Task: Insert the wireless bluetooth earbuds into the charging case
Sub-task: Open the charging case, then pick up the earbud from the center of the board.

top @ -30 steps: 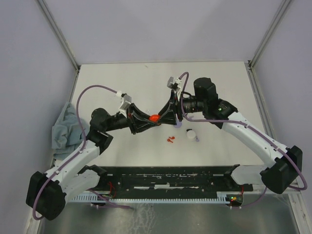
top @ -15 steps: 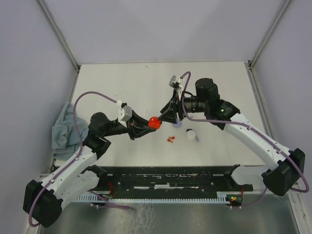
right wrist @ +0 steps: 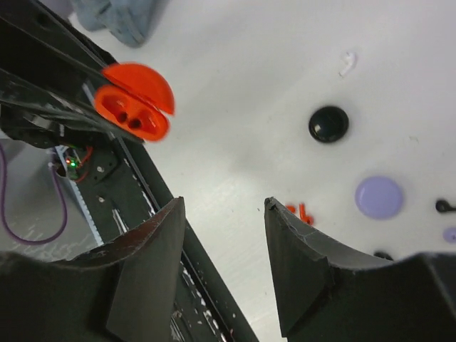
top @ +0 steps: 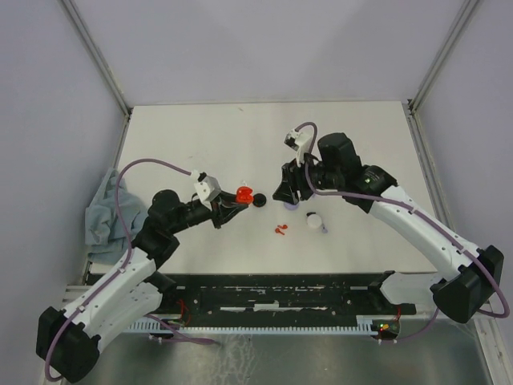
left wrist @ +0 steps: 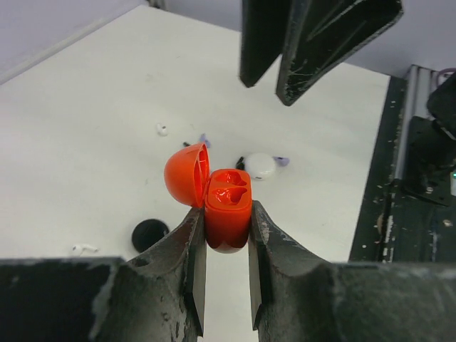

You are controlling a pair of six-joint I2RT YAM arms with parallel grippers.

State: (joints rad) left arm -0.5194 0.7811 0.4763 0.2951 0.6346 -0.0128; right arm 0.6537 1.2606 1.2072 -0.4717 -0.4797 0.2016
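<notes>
Next, my right gripper goes to the round head [top: 278, 231] [right wrist: 291, 209] of the red earbud lying nearer the black rail and closes there.
My left gripper [top: 237, 201] is shut on an open red charging case [top: 244, 194] and holds it above the table. In the left wrist view the case [left wrist: 228, 206] sits upright between the fingers with its lid [left wrist: 185, 174] swung left and both sockets empty. My right gripper [top: 281, 194] is open and empty, apart from the case on its left; its jaws stand wide in the right wrist view [right wrist: 224, 203]. Two red earbuds [top: 280, 230] lie on the table, also seen in the right wrist view [right wrist: 299, 212]. A white earbud [right wrist: 347, 63] and a black earbud [right wrist: 443, 206] lie loose.
A black round case [top: 259, 202], a lavender case [right wrist: 379, 197] and a white case [top: 313, 220] lie near the grippers. A grey cloth [top: 106, 210] lies at the left edge. A black rail [top: 280, 293] runs along the near edge.
The two grippers were together at the red case. My left arm has drawn back left with the case, and my right gripper has pulled away to the right, uncovering the black case.
</notes>
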